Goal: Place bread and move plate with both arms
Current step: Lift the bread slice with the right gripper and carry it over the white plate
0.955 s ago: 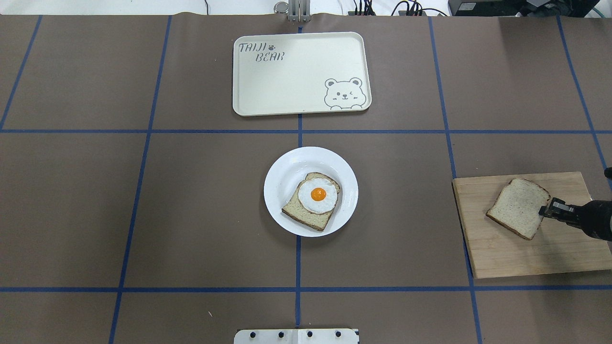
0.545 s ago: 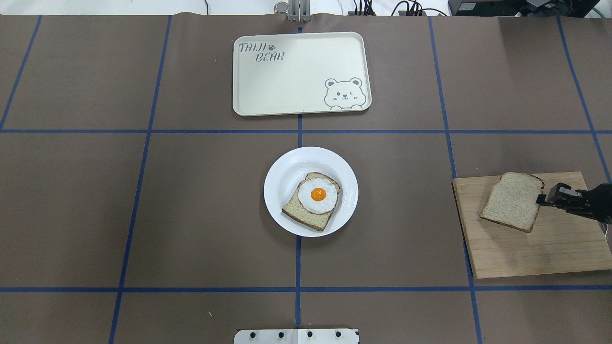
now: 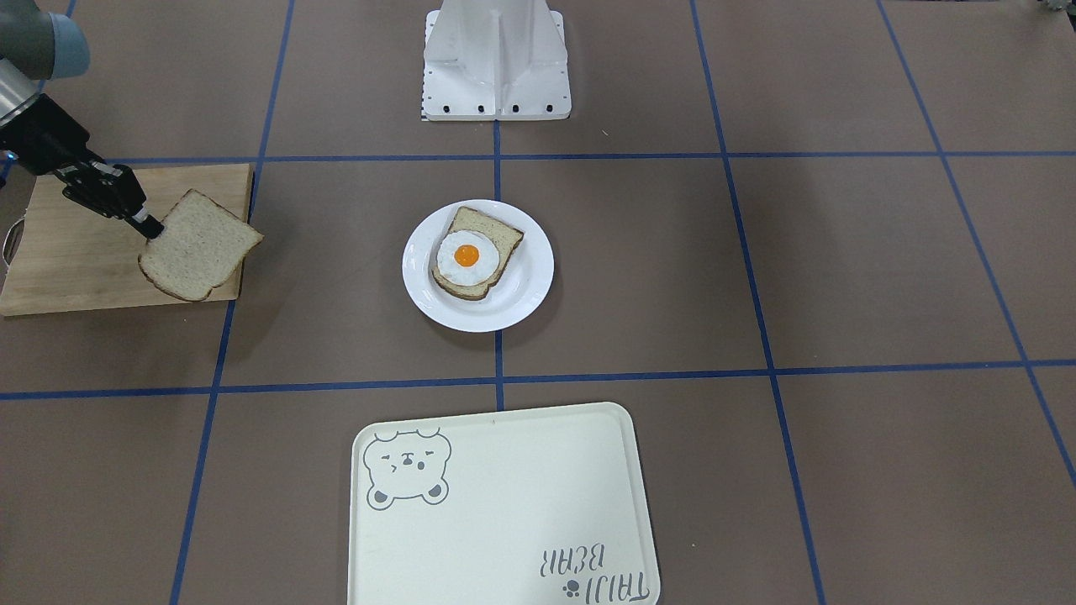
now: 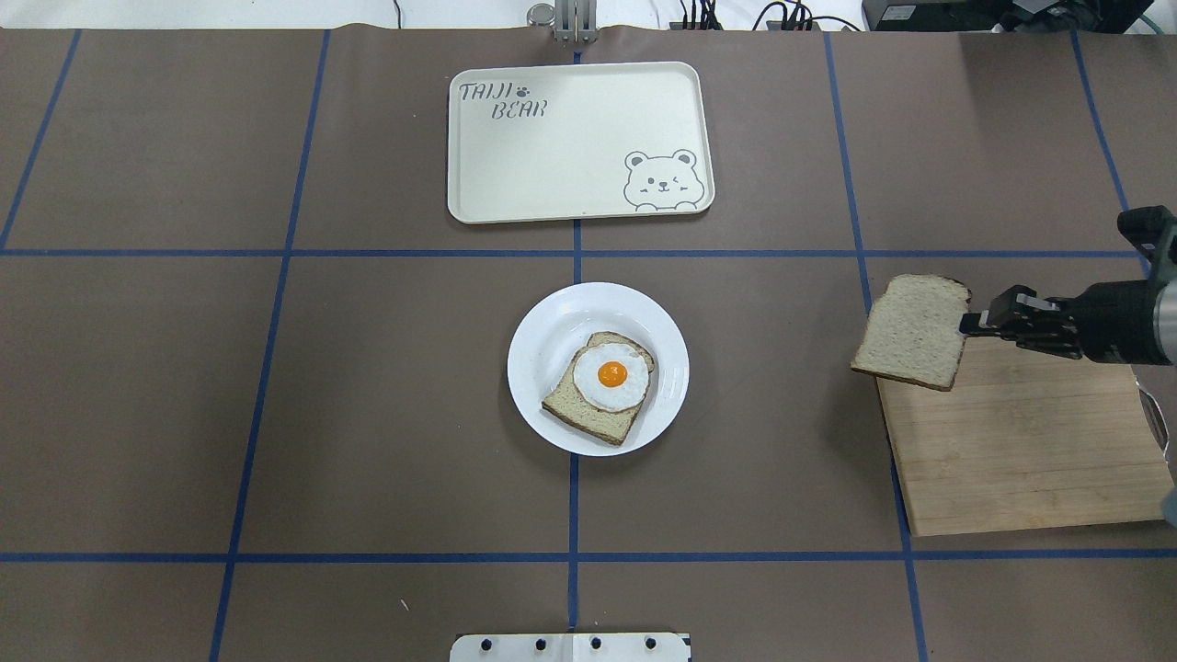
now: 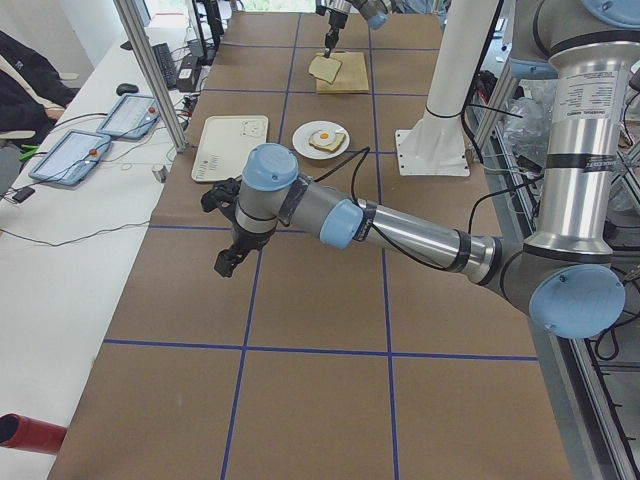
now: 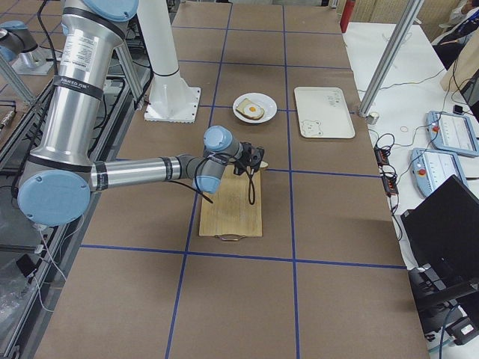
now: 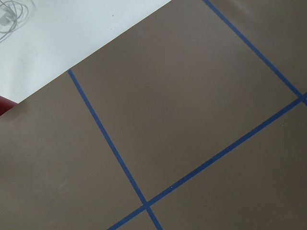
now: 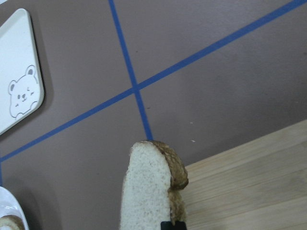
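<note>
Next, my right gripper sets the plain bread slice down on top of the fried egg on the white plate (image 3: 479, 243).
The plain bread slice (image 4: 912, 342) hangs in the air over the far left corner of the wooden board, pinched at one edge by my right gripper (image 4: 965, 324), which is shut on it. It also shows in the front view (image 3: 197, 245) and the right wrist view (image 8: 148, 191). The white plate (image 4: 552, 322) sits at the table's middle, to the left of the held slice. It carries a second slice topped with a fried egg (image 4: 611, 374). My left gripper (image 5: 225, 262) shows only in the exterior left view, hovering over bare table, and I cannot tell its state.
The wooden cutting board (image 4: 1021, 450) lies at the right edge. The cream bear-print tray (image 4: 579, 138) lies beyond the plate. The white base block (image 3: 496, 59) stands at the robot's side. Blue tape lines cross the brown table cover.
My right gripper has lifted the bread off the board and carried it up, away from the robot and left, toward the plate. The plate has not moved.
</note>
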